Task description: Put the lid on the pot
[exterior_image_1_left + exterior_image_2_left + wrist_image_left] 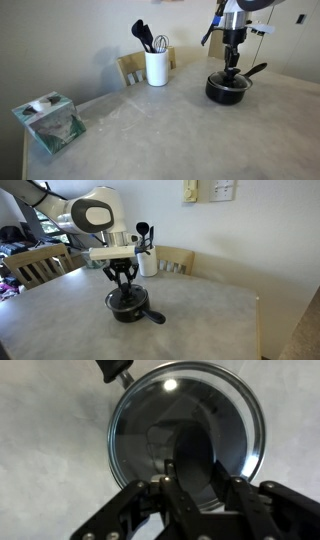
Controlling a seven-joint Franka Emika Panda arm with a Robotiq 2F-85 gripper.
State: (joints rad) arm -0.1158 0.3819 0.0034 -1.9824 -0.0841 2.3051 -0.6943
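Note:
The robot's gripper will release the lid's dark knob once the glass lid is seated on the black pot's rim (227,80) (186,436).
The pot (228,91) is a small black saucepan on the grey table, with its long handle (255,71) pointing away; it also shows in an exterior view as the pot (128,308). The round glass lid (150,410) with a metal rim lies right over the pot's mouth and covers it in the wrist view. I cannot tell whether it rests on the rim. My gripper (195,485) points straight down over the pot and is shut on the lid's dark centre knob. In both exterior views the gripper (232,72) (124,286) stands directly above the pot.
A white utensil holder (156,67) with black utensils stands at the back of the table, in front of a wooden chair (130,65). A tissue box (48,122) sits near the table's front corner. Another chair (35,265) stands beside the table.

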